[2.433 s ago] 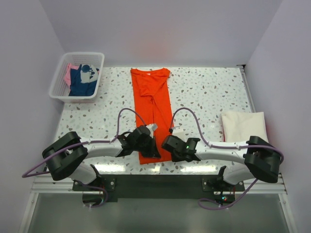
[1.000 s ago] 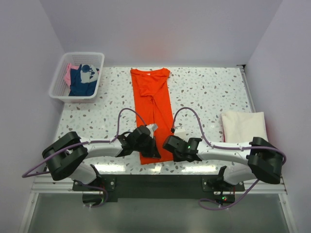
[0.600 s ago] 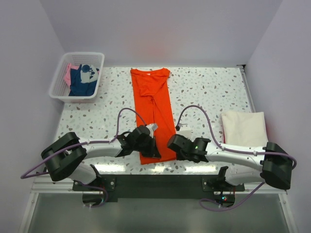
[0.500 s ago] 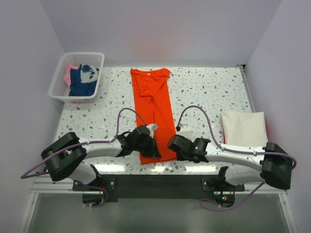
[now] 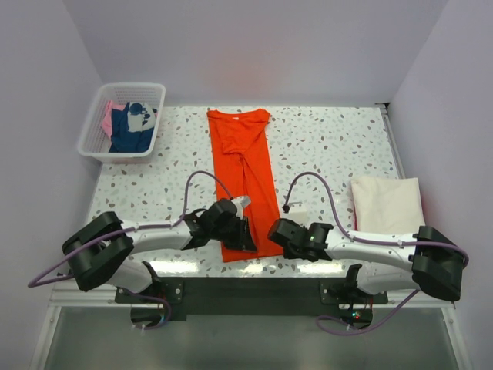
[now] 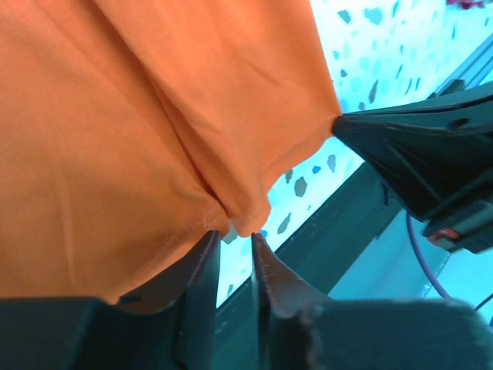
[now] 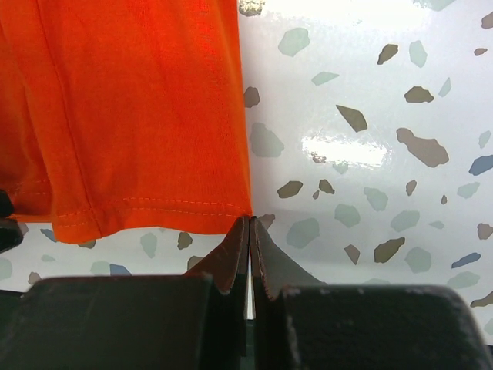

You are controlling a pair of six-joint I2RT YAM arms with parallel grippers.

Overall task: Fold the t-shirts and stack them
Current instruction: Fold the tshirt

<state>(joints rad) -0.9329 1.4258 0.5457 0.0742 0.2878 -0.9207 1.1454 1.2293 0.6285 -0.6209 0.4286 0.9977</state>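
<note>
My right gripper pinches only the orange t-shirt's corner tip, so it should reopen and grab more cloth farther in before I fold (image 7: 217, 213) the t-shirt.
The orange t-shirt (image 5: 245, 177) lies as a long narrow strip down the middle of the table, collar at the far end. My left gripper (image 5: 239, 236) is at the middle of its near hem. In the left wrist view the gripper (image 6: 235, 237) has its jaws nearly together, pinching a raised fold of orange cloth (image 6: 154, 116) at the tips. My right gripper (image 5: 280, 234) is at the near right corner. In the right wrist view the gripper (image 7: 249, 220) is shut on the hem corner of the shirt (image 7: 139, 100). A folded cream-white t-shirt (image 5: 387, 200) lies at the right.
A white mesh basket (image 5: 131, 86) at the far left corner holds a navy shirt (image 5: 127, 131) and a pink shirt (image 5: 110, 117). The table's near edge and metal rail run just behind both grippers. The right gripper's black body (image 6: 416, 154) shows in the left wrist view.
My right gripper has shifted to the right and slightly nearer, drawing the shirt's near right corner outward and widening the near hem. My left gripper has stayed in place.
</note>
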